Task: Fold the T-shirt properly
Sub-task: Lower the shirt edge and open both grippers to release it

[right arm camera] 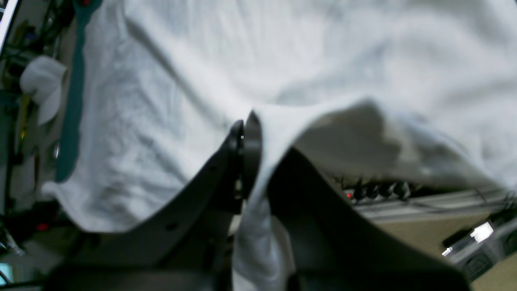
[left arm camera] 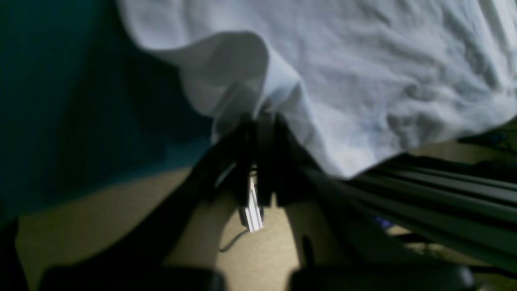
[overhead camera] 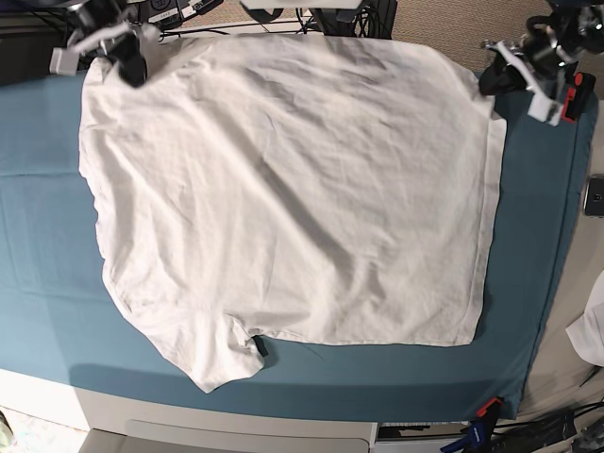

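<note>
Next, my right gripper lets go of the white T-shirt's far corner on the T-shirt's body, just inside its nearby side edge (overhead camera: 140, 192).
The white T-shirt (overhead camera: 302, 189) lies spread and wrinkled on the teal cloth (overhead camera: 57, 245), with a sleeve sticking out at the near left. At the far right corner my left gripper (overhead camera: 493, 80) pinches the shirt's edge. The left wrist view shows that gripper (left arm camera: 260, 121) shut on a lifted fold of the T-shirt (left arm camera: 383, 72). At the far left corner my right gripper (overhead camera: 127, 66) holds the other corner. In the right wrist view that gripper (right arm camera: 246, 125) is shut on the T-shirt (right arm camera: 282, 52), and fabric hangs down between its dark fingers.
The teal cloth (left arm camera: 60, 101) covers the table out to its edges. A small white scrap of fabric (overhead camera: 590, 330) lies off the table at the right, below a dark flat device (overhead camera: 595, 196). A red clamp (overhead camera: 488, 408) grips the cloth's near right corner. Cables and gear crowd the far edge.
</note>
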